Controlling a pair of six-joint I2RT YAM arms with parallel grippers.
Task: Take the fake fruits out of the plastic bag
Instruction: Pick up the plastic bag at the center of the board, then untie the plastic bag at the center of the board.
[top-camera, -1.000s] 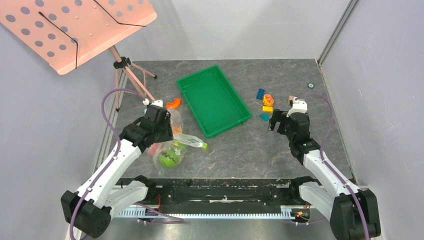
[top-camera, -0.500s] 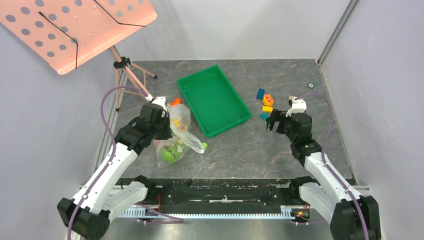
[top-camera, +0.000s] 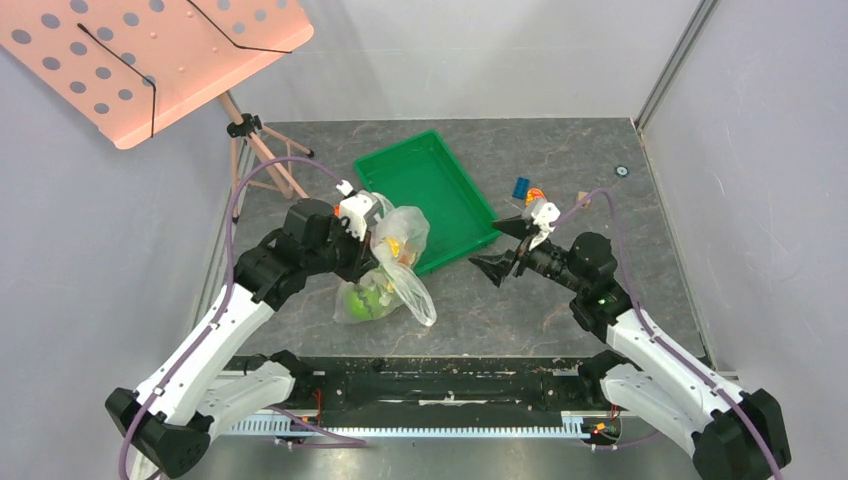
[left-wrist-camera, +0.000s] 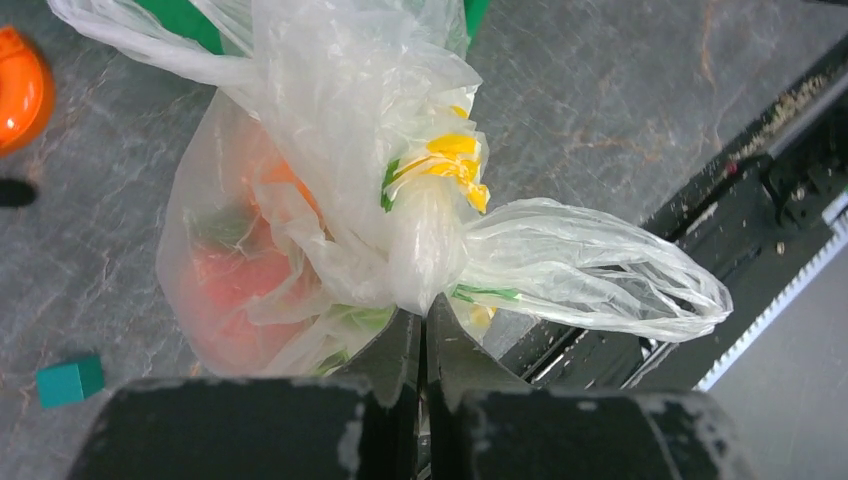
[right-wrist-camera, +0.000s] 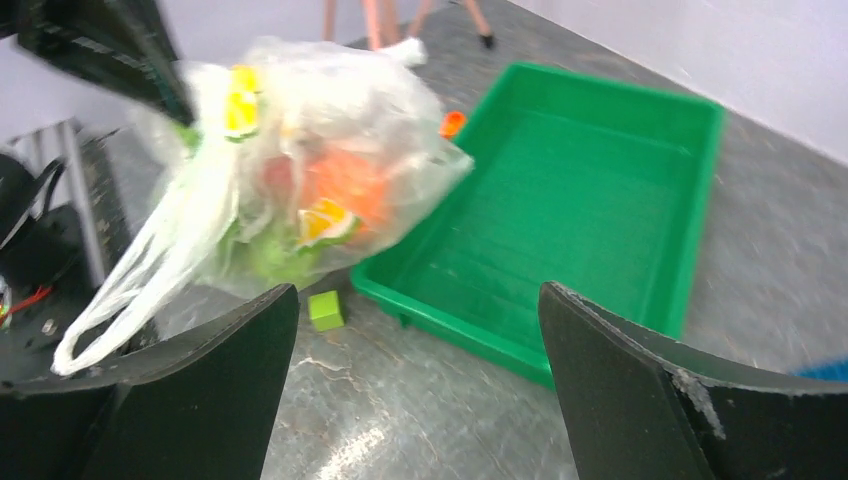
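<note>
Next, I should release the plastic bag from my left gripper only once my right gripper has hold of it in front of the green tray.
My left gripper (top-camera: 384, 232) (left-wrist-camera: 424, 316) is shut on a bunched neck of the clear plastic bag (top-camera: 404, 226) (left-wrist-camera: 340, 110) (right-wrist-camera: 330, 100) and holds it up, tilted over the near left corner of the green tray. The fake fruits are still inside it: a green striped ball (top-camera: 364, 300) (right-wrist-camera: 266, 256) at the bottom, an orange one (top-camera: 396, 246) (right-wrist-camera: 346, 186) and a pink peach (left-wrist-camera: 240, 290). A loop handle (left-wrist-camera: 600, 272) hangs loose toward the table's front. My right gripper (top-camera: 500, 247) (right-wrist-camera: 418, 292) is open and empty, pointing left at the bag from a short distance.
The green tray (top-camera: 430, 196) (right-wrist-camera: 600, 200) lies at centre back. A lime block (right-wrist-camera: 326, 310) sits by its near corner. An orange curved toy (left-wrist-camera: 20, 86) and a teal block (left-wrist-camera: 68, 380) lie left of the bag. Coloured blocks (top-camera: 522, 187) lie right of the tray. A pink music stand (top-camera: 150, 60) stands back left.
My left gripper closed on the bag and lifted it rightward toward the tray. The right arm swung left and up, turning its open fingers to face the bag.
</note>
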